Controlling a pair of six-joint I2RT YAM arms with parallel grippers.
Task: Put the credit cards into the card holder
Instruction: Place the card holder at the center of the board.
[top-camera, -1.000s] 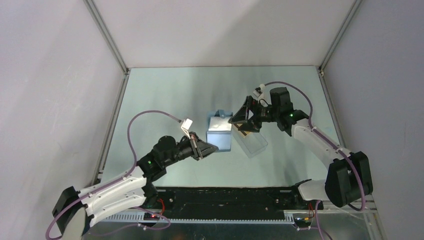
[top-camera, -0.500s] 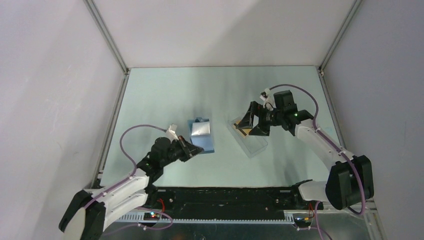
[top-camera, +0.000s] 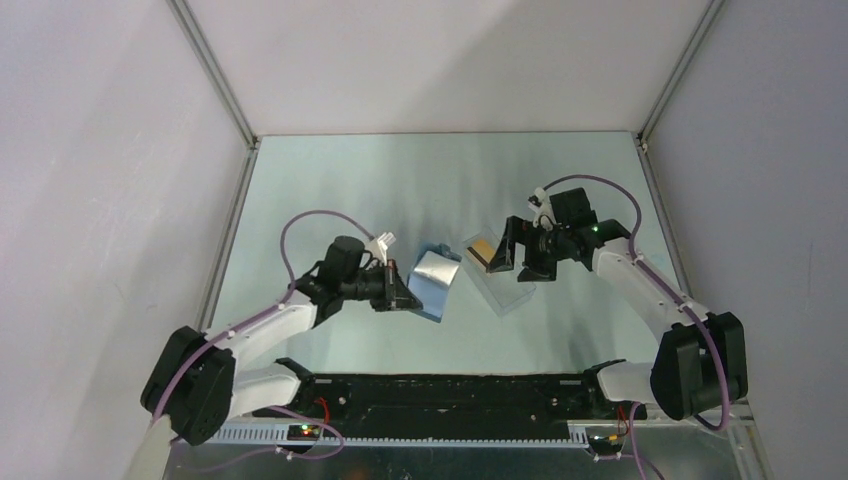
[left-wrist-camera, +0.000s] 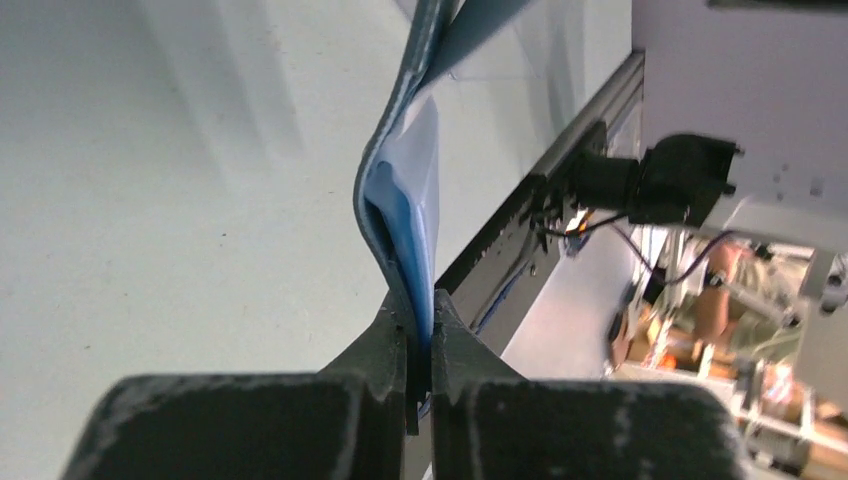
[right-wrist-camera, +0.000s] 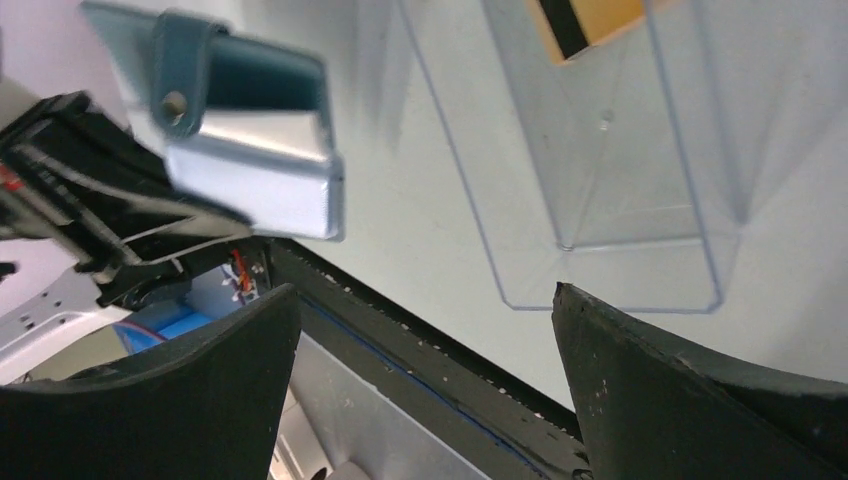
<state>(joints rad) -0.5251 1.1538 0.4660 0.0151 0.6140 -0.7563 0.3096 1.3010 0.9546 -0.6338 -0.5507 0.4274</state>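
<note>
My left gripper is going to let go of the blue card holder, now open and tilted in its jaws, on the bare table, just before the black base rail (top-camera: 441, 347).
The blue card holder (top-camera: 436, 276) is open and tilted, its pale inner flap catching light. My left gripper (top-camera: 404, 294) is shut on its left edge; the left wrist view shows the jaws (left-wrist-camera: 421, 325) pinching the blue layers (left-wrist-camera: 408, 205). An orange-gold credit card (top-camera: 483, 250) with a black stripe lies in the far end of the clear plastic box (top-camera: 500, 280). My right gripper (top-camera: 522, 262) is open and empty, just right of the card, over the box. In the right wrist view the card (right-wrist-camera: 590, 22), the holder with its clasp tab (right-wrist-camera: 250, 150) and the open gripper (right-wrist-camera: 425, 295) all show.
The clear box (right-wrist-camera: 610, 200) lies diagonally at table centre, right beside the holder. My left gripper's body (right-wrist-camera: 90, 210) is well apart from the right gripper's left finger (right-wrist-camera: 215, 370). The black base rail (top-camera: 450, 385) runs along the near edge. Grey walls enclose the table.
My left arm swung the holder left, then back right next to the clear box, now tilted. My right gripper drew back to the right, uncovering the orange card.
</note>
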